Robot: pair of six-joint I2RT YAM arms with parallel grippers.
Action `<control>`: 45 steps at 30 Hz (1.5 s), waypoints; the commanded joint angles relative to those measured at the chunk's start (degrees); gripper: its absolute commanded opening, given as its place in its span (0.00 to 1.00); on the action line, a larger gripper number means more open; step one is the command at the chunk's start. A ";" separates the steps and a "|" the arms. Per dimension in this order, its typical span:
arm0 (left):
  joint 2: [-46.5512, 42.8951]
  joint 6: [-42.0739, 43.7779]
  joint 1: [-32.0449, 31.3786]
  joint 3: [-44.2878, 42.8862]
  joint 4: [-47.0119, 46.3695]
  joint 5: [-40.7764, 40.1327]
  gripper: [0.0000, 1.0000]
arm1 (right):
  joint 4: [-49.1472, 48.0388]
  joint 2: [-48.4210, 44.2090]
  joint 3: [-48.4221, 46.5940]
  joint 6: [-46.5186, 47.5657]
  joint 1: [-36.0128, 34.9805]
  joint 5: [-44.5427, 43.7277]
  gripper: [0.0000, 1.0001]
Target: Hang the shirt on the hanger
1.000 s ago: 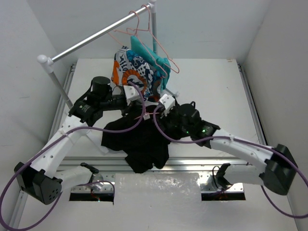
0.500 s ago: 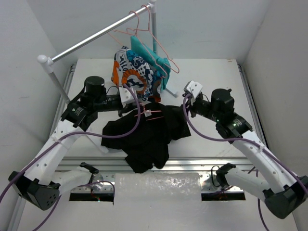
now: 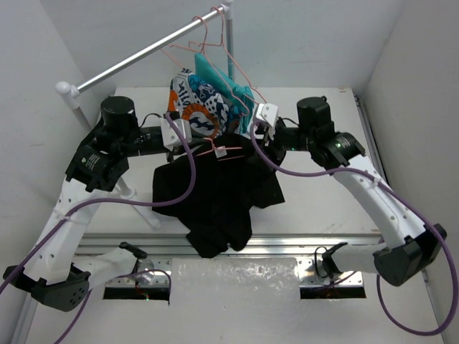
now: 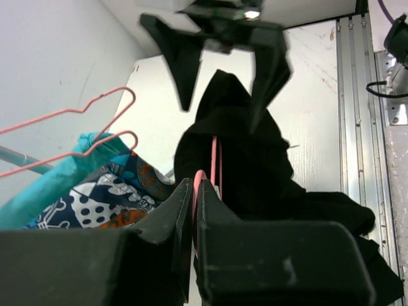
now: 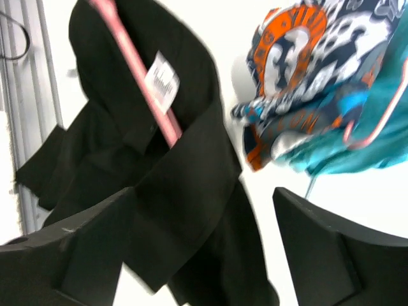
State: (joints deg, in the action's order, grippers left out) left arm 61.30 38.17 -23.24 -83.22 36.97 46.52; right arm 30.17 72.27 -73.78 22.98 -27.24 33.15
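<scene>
The shirt's shoulder sits loose around the hanger's end, so next my right gripper pinches the fabric [image 5: 207, 182] there before lifting the hanger up to the bar.
The black shirt [image 3: 215, 190] hangs from the pink hanger [image 3: 208, 150], its white neck label [image 3: 221, 152] showing at the collar, its lower part bunched on the table. My left gripper [image 3: 179, 137] is shut on the hanger's wire [image 4: 194, 191] and holds it up; the shirt [image 4: 245, 159] drapes just beyond the jaws. My right gripper [image 3: 259, 123] is open and empty beside the shirt's right shoulder. In the right wrist view the gripper [image 5: 203, 194] has the shirt [image 5: 159, 159] under it, with the hanger [image 5: 137, 86] and label [image 5: 162, 80] showing.
A metal rail [image 3: 143, 54] on posts crosses the back left with spare pink hangers [image 3: 222, 46]. The orange-blue-white patterned garment [image 3: 197, 104] and the teal garment [image 3: 229, 86] hang just behind the shirt. White walls stand on both sides.
My left gripper has lifted the hanger and shirt up and back. My right gripper has left the shirt's collar, swung out right, then come back toward the rail, open.
</scene>
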 commanded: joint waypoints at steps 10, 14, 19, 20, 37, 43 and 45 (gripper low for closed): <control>0.31 3.57 -0.49 -5.02 2.14 4.72 0.00 | 1.73 9.64 -5.41 7.32 -7.37 1.15 0.56; 0.66 3.05 -0.49 -5.72 1.61 4.63 0.00 | 1.56 10.26 -5.07 7.34 -9.76 1.39 0.41; 0.40 2.43 -0.49 -5.11 0.39 1.91 0.00 | -3.01 7.80 0.55 6.29 -10.02 0.34 0.18; 0.31 2.35 -0.49 -5.02 0.21 1.64 0.00 | -3.28 7.45 1.17 6.29 -10.02 0.08 0.18; -1.09 5.51 -0.49 0.07 1.26 1.64 0.00 | 5.68 3.67 -5.15 8.48 -0.98 9.47 0.91; -1.09 5.86 -0.40 0.17 1.35 1.82 0.00 | 8.42 4.46 -2.43 12.26 0.00 3.88 0.64; -1.09 5.86 -0.49 0.16 1.35 2.26 0.00 | 6.40 4.37 -0.85 11.21 0.00 0.45 0.53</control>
State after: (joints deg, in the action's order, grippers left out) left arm 61.78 43.05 -23.29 -82.48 41.39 47.24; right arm 37.39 76.58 -75.90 33.17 -26.92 37.04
